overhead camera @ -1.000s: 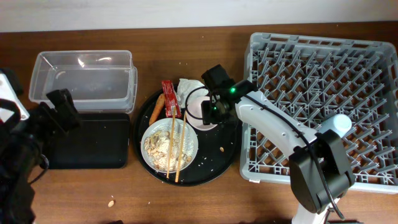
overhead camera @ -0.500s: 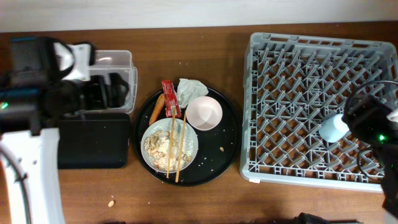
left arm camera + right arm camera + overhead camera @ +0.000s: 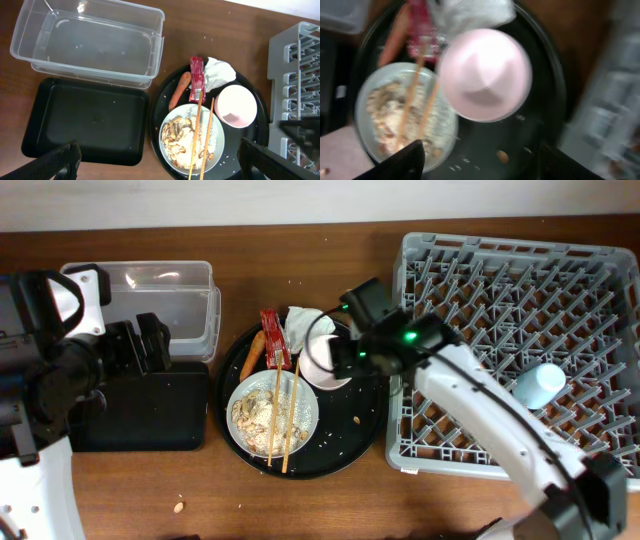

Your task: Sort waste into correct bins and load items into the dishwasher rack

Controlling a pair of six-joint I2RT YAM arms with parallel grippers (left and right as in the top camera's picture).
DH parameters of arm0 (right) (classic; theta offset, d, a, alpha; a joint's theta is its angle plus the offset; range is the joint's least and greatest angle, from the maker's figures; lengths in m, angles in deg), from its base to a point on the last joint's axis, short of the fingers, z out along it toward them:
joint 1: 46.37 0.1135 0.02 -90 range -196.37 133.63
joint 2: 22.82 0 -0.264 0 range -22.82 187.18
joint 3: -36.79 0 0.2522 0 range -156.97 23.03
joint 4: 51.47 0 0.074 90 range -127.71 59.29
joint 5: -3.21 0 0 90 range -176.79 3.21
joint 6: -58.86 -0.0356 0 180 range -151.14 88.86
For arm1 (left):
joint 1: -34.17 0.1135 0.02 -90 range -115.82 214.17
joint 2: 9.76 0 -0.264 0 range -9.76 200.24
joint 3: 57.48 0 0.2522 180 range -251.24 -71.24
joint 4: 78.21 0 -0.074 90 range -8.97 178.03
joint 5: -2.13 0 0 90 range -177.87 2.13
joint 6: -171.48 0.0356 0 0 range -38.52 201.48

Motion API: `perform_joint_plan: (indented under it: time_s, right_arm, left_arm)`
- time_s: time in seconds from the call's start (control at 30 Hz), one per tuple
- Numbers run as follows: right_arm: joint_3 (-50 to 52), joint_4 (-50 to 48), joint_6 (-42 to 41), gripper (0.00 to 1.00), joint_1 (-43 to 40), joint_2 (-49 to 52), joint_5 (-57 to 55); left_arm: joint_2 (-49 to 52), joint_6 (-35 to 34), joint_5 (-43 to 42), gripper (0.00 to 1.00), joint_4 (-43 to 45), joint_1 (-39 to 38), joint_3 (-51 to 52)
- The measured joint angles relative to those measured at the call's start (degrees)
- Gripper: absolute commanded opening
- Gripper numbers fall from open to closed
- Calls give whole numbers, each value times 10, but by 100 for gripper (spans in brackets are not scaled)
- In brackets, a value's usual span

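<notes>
My right gripper needs to close on the small white bowl's rim [image 3: 347, 376] [image 3: 525, 96], on the side that faces the grey rack.
My right gripper [image 3: 340, 352] is open and empty, just above the small white bowl [image 3: 485, 75] on the round black tray [image 3: 368, 432]. My left gripper [image 3: 150, 348] is open and empty, high over the edge between the clear tub [image 3: 85, 42] and the black rectangular tray [image 3: 85, 120]. The speckled plate [image 3: 175, 150] holds rice scraps [image 3: 182, 142] and the chopsticks [image 3: 206, 132]. The red wrapper [image 3: 197, 79], napkin [image 3: 219, 72] and sausage piece [image 3: 179, 90] lie beside it. The light-blue cup [image 3: 540, 385] lies in the grey rack [image 3: 500, 270].
A small food scrap [image 3: 502, 156] and rice grains lie on the round tray near the bowl. Another crumb [image 3: 180, 505] lies on the wooden table near the front left. The rack's left wall stands close to the round tray.
My right gripper has swung from the rack's right side, by the cup, back over the white bowl. My left arm has shifted a little. The cup stays in the rack.
</notes>
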Motion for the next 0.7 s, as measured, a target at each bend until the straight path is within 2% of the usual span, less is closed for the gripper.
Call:
perform_joint_plan:
  time_s: [0.07,0.13,0.27,0.3,0.37,0.43,0.5,0.57,0.63,0.7]
  right_arm:
    - [-14,50,-2,72,-62,-58,-39]
    - [-37,77,-2,72,-157,-144,-62]
    - [-70,135,-8,70,-428,-366,-93]
    - [-72,150,-9,67,-467,-397,-82]
    - [-70,157,-9,64,-492,-410,-14]
    - [-64,156,-3,64,-459,-374,62]
    - [-62,144,10,64,-355,-299,89]
    - [-61,132,19,64,-233,-191,75]
    - [-60,109,12,61,-145,-87,42]
    - [-59,65,-5,56,-90,25,23]
  left_arm:
    - [0,0,0,99,1,0,0]
    - [0,0,2,99,5,1,0]
    - [0,0,4,99,6,0,0]
    - [0,0,4,99,6,0,0]
    - [0,0,4,99,8,1,0]
    - [0,0,-5,99,15,0,0]
    - [3,15,-27,99,21,-16,0]
    - [16,31,-38,99,14,-44,0]
    - [29,37,-44,99,12,-48,0]
    - [33,40,-45,99,12,-48,0]
